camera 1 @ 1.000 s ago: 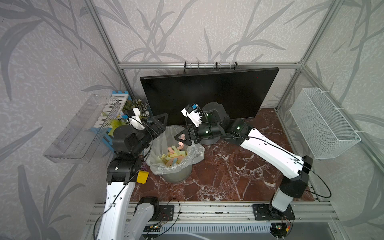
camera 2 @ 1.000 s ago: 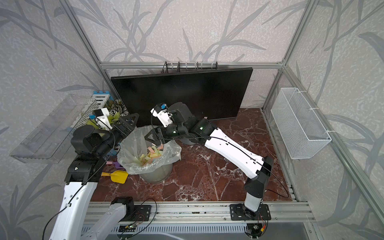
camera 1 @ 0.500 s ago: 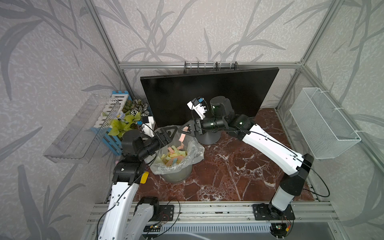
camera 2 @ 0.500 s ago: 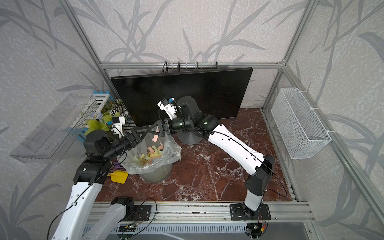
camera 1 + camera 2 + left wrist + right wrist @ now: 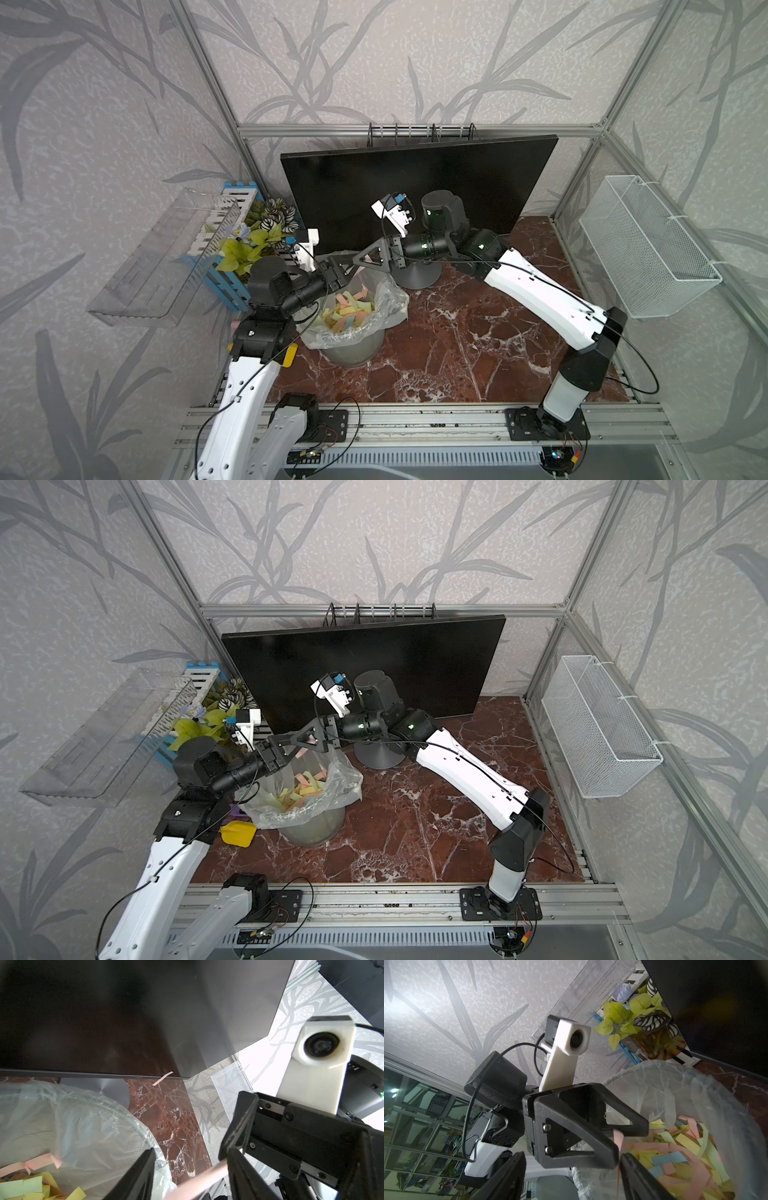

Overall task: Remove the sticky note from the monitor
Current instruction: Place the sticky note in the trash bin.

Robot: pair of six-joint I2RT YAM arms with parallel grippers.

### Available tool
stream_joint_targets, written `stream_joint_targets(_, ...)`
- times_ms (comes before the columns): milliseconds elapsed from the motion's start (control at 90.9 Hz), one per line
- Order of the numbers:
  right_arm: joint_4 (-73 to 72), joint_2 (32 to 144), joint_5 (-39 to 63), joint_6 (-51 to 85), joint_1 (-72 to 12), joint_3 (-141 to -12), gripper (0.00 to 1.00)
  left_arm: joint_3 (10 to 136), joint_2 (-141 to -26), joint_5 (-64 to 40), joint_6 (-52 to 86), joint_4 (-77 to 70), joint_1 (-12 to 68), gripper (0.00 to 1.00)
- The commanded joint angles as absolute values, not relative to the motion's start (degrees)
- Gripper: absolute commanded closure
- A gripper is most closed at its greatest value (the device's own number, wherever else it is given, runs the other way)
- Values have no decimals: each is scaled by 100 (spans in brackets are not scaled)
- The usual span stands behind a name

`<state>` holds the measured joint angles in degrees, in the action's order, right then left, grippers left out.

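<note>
A pink sticky note is stuck to a finger of my open right gripper, so next I pinch the note's loose end [image 5: 182, 1192] with my left gripper and pull it off over the lined bin.
The monitor [image 5: 436, 187] [image 5: 374, 658] stands at the back, and a thin pink sticky note strip [image 5: 162, 1078] hangs from its lower edge. Above the lined bin [image 5: 353, 353] my two grippers meet tip to tip. The right gripper [image 5: 571, 1178] [image 5: 362, 258] is open, with a pink sticky note [image 5: 618, 1136] [image 5: 199, 1180] clinging to one finger. My left gripper [image 5: 191, 1176] [image 5: 291, 750] reaches in between the right fingers. Its jaws stand partly apart on either side of that note, and a gap shows.
The bin's liner [image 5: 332, 779] holds several pink, yellow and blue paper strips. A clear shelf [image 5: 166, 257] and a blue crate of plants [image 5: 249, 245] are at the left. On the right wall hangs a white wire basket [image 5: 648, 249]. The grey monitor stand [image 5: 419, 274] sits behind the bin.
The left arm has swung right to meet the right gripper over the bin, and its jaws have narrowed. The right gripper has lifted a little with the pink note.
</note>
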<state>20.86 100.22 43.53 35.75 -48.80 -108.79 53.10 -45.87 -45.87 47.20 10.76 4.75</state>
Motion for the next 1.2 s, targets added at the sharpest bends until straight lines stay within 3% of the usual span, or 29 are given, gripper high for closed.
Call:
stream_joint_targets(0,1909,10121,4460,3594,-4887,-10876,24,5220,-4552,-4837,4748,757,525,41)
stream_joint_targets(198,1917,10176,4459,3588,-4887,-10848,24,5095,-4519,-4840,4815,647,545,41)
stream_joint_targets(363,1895,10166,4454,3595,-4887,-10758,24,5026,-4466,-4737,4756,772,541,56)
stream_joint_targets(605,1830,10122,4384,3590,-4887,-10485,24,4809,-4343,-4722,4763,807,545,58)
stream_joint_targets(858,1687,10231,4410,3671,-4895,-10440,24,4698,-4298,-4676,4665,984,545,34)
stream_joint_targets(990,1664,10282,4421,3711,-4895,-10483,24,4659,-4275,-4597,4556,1094,545,31)
stream_joint_targets(1078,1657,10315,4426,3721,-4894,-10494,24,4615,-4275,-4605,4533,1092,545,35)
stream_joint_targets(1187,1630,10356,4429,3745,-4909,-10494,24,4560,-4250,-4605,4522,1075,545,48)
